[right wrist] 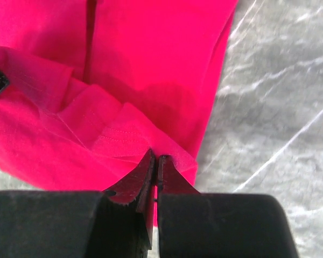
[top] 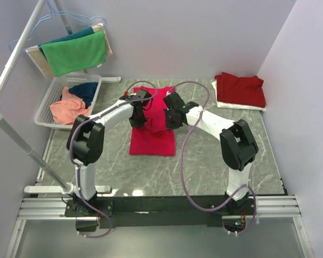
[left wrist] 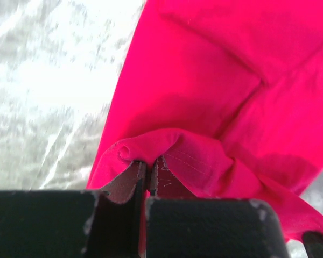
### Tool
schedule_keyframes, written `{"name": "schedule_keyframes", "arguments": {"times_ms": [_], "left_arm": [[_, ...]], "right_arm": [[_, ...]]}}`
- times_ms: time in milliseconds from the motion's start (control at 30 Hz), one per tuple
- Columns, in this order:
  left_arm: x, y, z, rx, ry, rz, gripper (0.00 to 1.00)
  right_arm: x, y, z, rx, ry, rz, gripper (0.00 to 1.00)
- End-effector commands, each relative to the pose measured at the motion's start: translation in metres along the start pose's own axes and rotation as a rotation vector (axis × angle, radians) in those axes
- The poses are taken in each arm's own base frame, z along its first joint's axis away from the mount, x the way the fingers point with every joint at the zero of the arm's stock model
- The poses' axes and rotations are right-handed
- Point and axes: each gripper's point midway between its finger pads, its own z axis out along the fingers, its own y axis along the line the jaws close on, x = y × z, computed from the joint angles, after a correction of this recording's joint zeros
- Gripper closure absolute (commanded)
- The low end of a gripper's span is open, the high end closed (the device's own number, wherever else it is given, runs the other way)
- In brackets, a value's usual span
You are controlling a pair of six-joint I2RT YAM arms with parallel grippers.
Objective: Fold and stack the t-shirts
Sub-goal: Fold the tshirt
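The pinkish-red t-shirt's hem bunches up between my grippers, so next my right gripper opens, shuts again without cloth and pushes the bunched hem (right wrist: 184, 161) outward with its closed tips to flatten it before the next fold.
A bright pinkish-red t-shirt (top: 152, 137) lies lengthwise on the middle of the marble table, folded into a narrow strip. My left gripper (top: 138, 114) is shut on a bunched hem of it (left wrist: 151, 145), and my right gripper (top: 171, 114) is shut on the other hem corner (right wrist: 167, 148). Both hold a hem at the shirt's middle, and its far end lies on the table beyond them. A darker maroon-red t-shirt (top: 240, 88) lies folded at the back right. A salmon-orange t-shirt (top: 67, 107) and a navy one (top: 86, 91) sit crumpled in the basket.
A white basket (top: 48, 105) stands at the back left. Green, teal and beige towels (top: 72, 52) hang on a rack (top: 16, 51) above it. A white cloth (top: 237, 105) lies under the maroon shirt. Walls close in on three sides.
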Motion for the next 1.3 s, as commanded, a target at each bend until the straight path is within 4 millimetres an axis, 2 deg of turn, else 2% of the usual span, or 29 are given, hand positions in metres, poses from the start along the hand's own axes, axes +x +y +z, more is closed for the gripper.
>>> {"name": "schedule_keyframes", "arguments": {"times_ms": [0,67,100,133,167,233,267,367,467,533,600,633,667,700,733,767,800,833,867,900,933,967,1000,1033,1100,1133,1167,1267], "left_arm": [[-0.019,-0.014,0.01,0.03,0.001,0.042,0.99],[-0.03,-0.015,0.014,0.034,-0.007,0.039,0.77],[-0.034,-0.016,0.017,0.039,-0.013,0.037,0.59],[-0.041,-0.017,0.018,0.048,-0.026,0.03,0.48],[-0.054,-0.013,0.018,0.039,-0.06,0.012,0.46],[-0.078,-0.014,0.017,0.052,-0.126,-0.024,0.41],[-0.1,-0.01,0.014,0.044,-0.176,-0.065,0.4],[-0.135,-0.008,0.008,0.027,-0.262,-0.118,0.39],[-0.152,-0.017,-0.007,0.062,-0.304,-0.122,0.37],[-0.152,-0.019,-0.013,0.091,-0.304,-0.108,0.37],[-0.141,-0.019,-0.019,0.124,-0.271,-0.081,0.37],[-0.127,-0.011,-0.013,0.108,-0.232,-0.051,0.37],[-0.121,-0.008,-0.019,0.11,-0.218,-0.04,0.38],[-0.112,-0.004,-0.02,0.11,-0.19,-0.028,0.39],[-0.093,0.009,-0.011,0.078,-0.143,0.003,0.42],[-0.088,0.015,-0.021,0.088,-0.144,0.008,0.45],[-0.081,0.019,-0.022,0.094,-0.136,0.023,0.47],[-0.06,0.031,-0.016,0.086,-0.091,0.043,0.53],[-0.062,0.033,-0.03,0.109,-0.118,0.037,0.57],[-0.057,0.036,-0.034,0.121,-0.118,0.036,0.62],[-0.043,0.041,-0.032,0.132,-0.087,0.045,0.68],[-0.044,0.04,-0.042,0.164,-0.103,0.04,0.71],[-0.039,0.038,-0.043,0.186,-0.089,0.045,0.73],[-0.031,0.038,-0.042,0.203,-0.064,0.057,0.8],[-0.023,0.036,-0.039,0.213,-0.039,0.071,0.88],[-0.02,0.035,-0.038,0.212,-0.032,0.087,0.95],[-0.015,0.034,-0.032,0.206,-0.016,0.1,0.99],[-0.007,0.025,-0.025,0.22,0.02,0.133,0.99]], "right_arm": [[-0.024,-0.006,0.005,-0.003,-0.026,0.011,1.0],[-0.034,-0.008,0.009,-0.006,-0.043,0.03,1.0],[-0.04,-0.012,0.011,-0.01,-0.052,0.045,0.85],[-0.045,-0.015,0.014,-0.013,-0.062,0.06,0.79],[-0.056,-0.014,0.015,-0.03,-0.093,0.08,0.75],[-0.074,-0.025,0.019,-0.025,-0.13,0.127,0.7],[-0.082,-0.024,0.02,-0.046,-0.138,0.144,0.66],[-0.108,-0.029,0.025,-0.073,-0.167,0.192,0.64],[-0.124,-0.027,0.029,-0.102,-0.169,0.211,0.63],[-0.13,-0.027,0.028,-0.097,-0.177,0.211,0.63],[-0.126,-0.028,0.021,-0.088,-0.166,0.203,0.64],[-0.118,-0.031,0.02,-0.077,-0.141,0.199,0.64],[-0.113,-0.03,0.016,-0.079,-0.132,0.194,0.64],[-0.099,-0.031,0.009,-0.077,-0.111,0.184,0.65],[-0.092,-0.034,0.005,-0.063,-0.107,0.172,0.65],[-0.083,-0.03,0.001,-0.064,-0.101,0.157,0.65],[-0.072,-0.031,-0.009,-0.064,-0.099,0.143,0.65],[-0.067,-0.03,-0.013,-0.055,-0.104,0.134,0.65],[-0.06,-0.023,-0.018,-0.063,-0.102,0.119,0.65],[-0.054,-0.019,-0.026,-0.071,-0.104,0.107,0.65],[-0.05,-0.015,-0.028,-0.071,-0.1,0.099,0.65],[-0.045,-0.014,-0.029,-0.064,-0.097,0.091,0.65],[-0.038,-0.003,-0.031,-0.074,-0.084,0.07,0.65],[-0.033,0.001,-0.03,-0.08,-0.075,0.06,0.66],[-0.022,0.016,-0.026,-0.1,-0.056,0.026,0.75],[-0.019,0.022,-0.024,-0.109,-0.05,0.017,0.85],[-0.016,0.026,-0.021,-0.116,-0.04,0.012,1.0],[-0.009,0.041,-0.009,-0.145,0.003,0.003,1.0]]}}
